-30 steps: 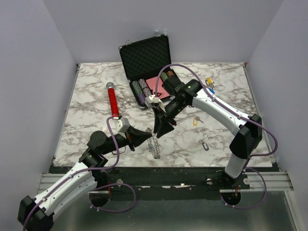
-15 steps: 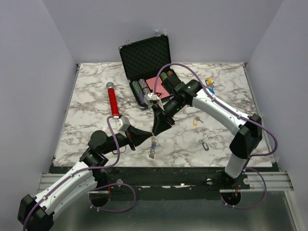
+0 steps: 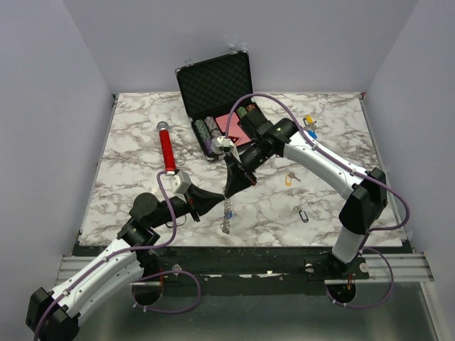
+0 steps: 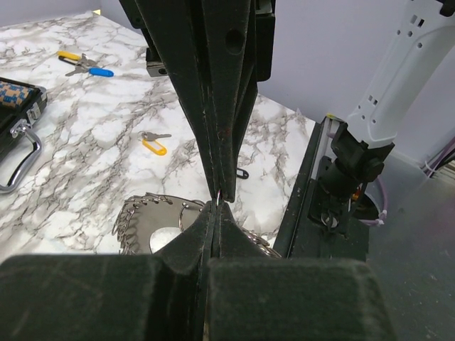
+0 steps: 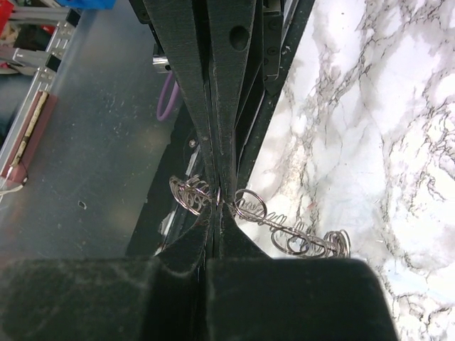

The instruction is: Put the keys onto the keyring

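The loose keys lie on the side of my right gripper as it pinches the keyring, so my left gripper should first open and take the ring's wire (image 3: 226, 193).
My right gripper (image 3: 229, 190) is shut on the keyring (image 3: 226, 213), which hangs on edge from its tips above the table's front. In the right wrist view the gripper (image 5: 218, 202) pinches the ring's wire (image 5: 250, 206), with small coiled rings fringing both sides. My left gripper (image 3: 212, 202) is shut, its tips pinching the ring too; in the left wrist view (image 4: 217, 204) they meet the right gripper's tips, with the keyring (image 4: 153, 227) below. A yellow-tagged key (image 3: 288, 179), a black-tagged key (image 3: 303, 214) and a yellow and blue pair (image 3: 309, 126) lie at the right.
An open black case (image 3: 215, 84) with poker chips and a pink card stands at the back centre. A red cylinder with a silver cap (image 3: 167, 149) lies at the left. The table's front edge and a black rail (image 3: 242, 250) run just below the ring.
The right gripper has closed on the keyring, which the left gripper already held up off the table. The left gripper's tips have stayed about where they were.
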Robot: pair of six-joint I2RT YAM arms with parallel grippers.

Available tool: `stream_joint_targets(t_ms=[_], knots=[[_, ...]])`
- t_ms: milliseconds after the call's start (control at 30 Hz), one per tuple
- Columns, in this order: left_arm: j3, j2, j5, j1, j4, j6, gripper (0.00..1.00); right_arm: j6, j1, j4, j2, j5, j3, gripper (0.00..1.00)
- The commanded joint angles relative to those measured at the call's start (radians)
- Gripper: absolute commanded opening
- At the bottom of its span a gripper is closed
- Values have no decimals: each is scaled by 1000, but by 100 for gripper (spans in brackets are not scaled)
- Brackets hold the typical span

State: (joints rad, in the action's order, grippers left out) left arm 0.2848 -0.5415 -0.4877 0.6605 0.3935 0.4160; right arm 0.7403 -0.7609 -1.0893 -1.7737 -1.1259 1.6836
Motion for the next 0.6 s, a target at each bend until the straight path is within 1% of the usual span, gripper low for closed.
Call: stream_joint_targets(t_ms=[0,300,333,367,400,567], knots=[[11,14,32,-4,18,-11,0,-24,-15,5,-18,8,-5,1],[1,8,-9,-4,21,-11,0,-35,-14,-1,-23,-23,11,1],[1,6,-12,-4,21,-10,4,-35,-14,-1,-23,-22,11,1],[-1,8,-12,-5,21,-9,12,-38,-15,0,-23,-25,14,1],[-3,6,-15,-6,19,-9,16,-38,-14,2,-23,-25,13,1],[1,2,-22,-4,21,-9,20,-39,-15,0,-23,-25,13,1]])
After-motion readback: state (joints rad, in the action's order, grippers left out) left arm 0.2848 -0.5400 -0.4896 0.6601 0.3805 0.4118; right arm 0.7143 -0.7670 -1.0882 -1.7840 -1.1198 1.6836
